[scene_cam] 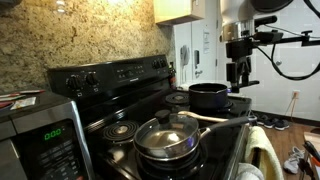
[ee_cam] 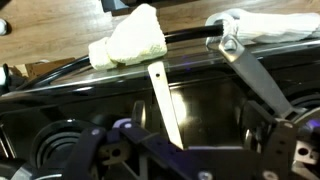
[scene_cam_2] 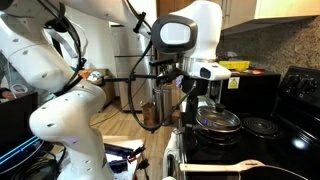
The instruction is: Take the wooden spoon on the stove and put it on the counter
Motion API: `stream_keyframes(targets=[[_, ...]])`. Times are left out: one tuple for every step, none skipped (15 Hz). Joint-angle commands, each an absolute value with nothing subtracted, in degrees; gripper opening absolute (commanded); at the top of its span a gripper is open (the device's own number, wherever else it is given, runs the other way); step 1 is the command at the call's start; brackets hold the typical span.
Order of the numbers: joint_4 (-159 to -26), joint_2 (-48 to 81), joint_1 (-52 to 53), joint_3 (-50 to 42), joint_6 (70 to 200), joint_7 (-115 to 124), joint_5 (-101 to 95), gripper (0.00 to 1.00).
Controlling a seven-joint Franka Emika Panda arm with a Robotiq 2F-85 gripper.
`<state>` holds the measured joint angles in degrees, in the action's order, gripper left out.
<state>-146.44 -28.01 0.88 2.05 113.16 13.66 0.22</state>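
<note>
The fingers of my gripper need to close around the wooden spoon's handle [scene_cam: 223, 120] [ee_cam: 161, 83], close to the end of the handle that lies beside the front edge of the stove.
The wooden spoon [scene_cam: 216, 118] lies on the black stove [scene_cam: 120, 75] between the lidded silver pan [scene_cam: 165, 138] and the black pot [scene_cam: 207, 96]. It also shows low in an exterior view [scene_cam_2: 224, 166]. In the wrist view its pale handle [ee_cam: 165, 100] points towards the stove's front edge. My gripper [scene_cam: 240, 76] hangs open and empty in the air above the spoon, near the pot, and touches nothing. It shows in an exterior view [scene_cam_2: 197, 92] and in the wrist view [ee_cam: 190, 150], with its fingers spread on either side of the handle.
A silver microwave [scene_cam: 38, 135] with green digits stands beside the stove. White towels [ee_cam: 130, 42] hang on the oven door handle [ee_cam: 190, 38]. The stove's raised knob panel [scene_cam: 110, 72] backs against a stone-patterned wall. A fridge [scene_cam: 188, 55] stands beyond the stove.
</note>
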Motion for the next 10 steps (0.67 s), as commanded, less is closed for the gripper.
stream_keyframes(targets=[[-151.42, -28.96, 0.69, 1.67, 115.61, 11.41, 1.84, 1.0], [-152.84, -29.01, 0.18, 2.16, 116.62, 12.08, 0.28, 1.0], [-153.95, -28.95, 0.14, 1.96, 117.16, 11.88, 0.4, 1.0], [-155.16, -29.02, 0.28, 1.56, 117.86, 11.5, 1.19, 1.0], [-156.04, -29.05, 0.17, 1.61, 118.39, 11.71, 1.0, 1.0], [-157.29, -29.04, 0.33, 1.27, 119.55, 11.08, 1.4, 1.0], [-158.15, -28.9, 0.32, 1.16, 120.25, 10.77, 1.23, 1.0], [-159.13, -28.76, 0.37, 0.78, 121.24, 10.36, 1.69, 1.0], [-159.85, -28.71, 0.39, 0.51, 121.94, 10.13, 2.04, 1.0], [-160.49, -28.62, 0.54, 0.04, 122.88, 9.35, 2.48, 1.0]])
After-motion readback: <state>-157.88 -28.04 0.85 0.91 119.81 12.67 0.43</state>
